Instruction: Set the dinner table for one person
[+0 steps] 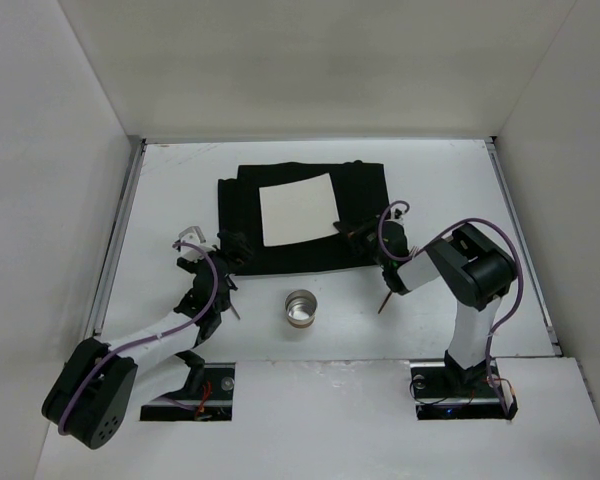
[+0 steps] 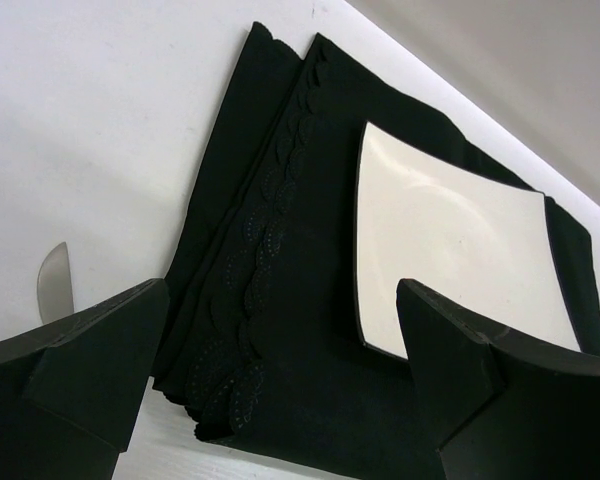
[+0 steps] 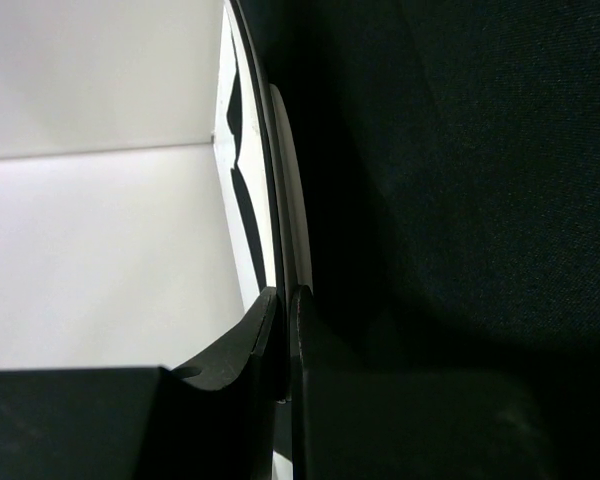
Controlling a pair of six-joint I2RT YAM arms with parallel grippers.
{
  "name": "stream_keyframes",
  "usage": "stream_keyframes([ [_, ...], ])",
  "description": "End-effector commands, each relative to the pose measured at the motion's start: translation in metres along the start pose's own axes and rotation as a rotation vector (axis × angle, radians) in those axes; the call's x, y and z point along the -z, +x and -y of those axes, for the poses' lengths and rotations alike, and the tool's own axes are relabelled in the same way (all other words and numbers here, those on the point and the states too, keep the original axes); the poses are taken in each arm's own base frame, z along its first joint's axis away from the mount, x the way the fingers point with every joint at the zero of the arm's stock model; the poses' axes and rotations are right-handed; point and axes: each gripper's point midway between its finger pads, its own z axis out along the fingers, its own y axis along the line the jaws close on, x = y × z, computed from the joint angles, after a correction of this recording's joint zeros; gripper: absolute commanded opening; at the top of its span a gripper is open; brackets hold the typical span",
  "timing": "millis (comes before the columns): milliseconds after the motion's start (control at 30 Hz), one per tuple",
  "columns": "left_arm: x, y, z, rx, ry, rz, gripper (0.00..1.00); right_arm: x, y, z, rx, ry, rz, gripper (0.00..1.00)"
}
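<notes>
The white square plate sits crooked on the black cloth mat, so the robot's right gripper will open, grasp the plate's near corner (image 1: 335,230) and turn the plate straight.
The dinner table (image 1: 180,190) is a matte white surface. A black cloth mat (image 1: 240,200) lies on it with a white square plate (image 1: 298,210) on top. My right gripper (image 1: 348,232) is at the plate's near right corner. In the right wrist view it (image 3: 285,295) is shut on the plate's thin rim (image 3: 292,200), with the mat (image 3: 460,200) alongside. My left gripper (image 1: 230,250) is open and empty at the mat's near left corner. In the left wrist view it (image 2: 280,300) frames the mat's scalloped edge (image 2: 240,300), and the plate (image 2: 450,230) lies beyond.
A round metal cup (image 1: 301,309) stands in front of the mat. A brown-handled utensil (image 1: 384,299) lies under my right wrist. A silvery blade tip (image 2: 52,285) lies left of my left gripper. Metal rails (image 1: 115,250) run along the table's sides.
</notes>
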Motion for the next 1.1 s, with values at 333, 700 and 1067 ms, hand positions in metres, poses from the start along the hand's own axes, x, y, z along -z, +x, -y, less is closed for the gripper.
stream_keyframes([
  [333,-0.003,-0.007,0.008,0.030,0.019,0.023,1.00,0.018,-0.029,-0.077,-0.054,-0.318,0.079,0.15],
  [700,-0.002,-0.011,0.008,0.028,0.012,0.041,1.00,0.027,-0.042,-0.021,0.147,0.026,0.089,0.57],
  [1067,0.000,-0.012,0.010,0.031,0.020,0.042,1.00,0.035,-0.031,0.008,0.378,0.228,0.014,0.49],
])
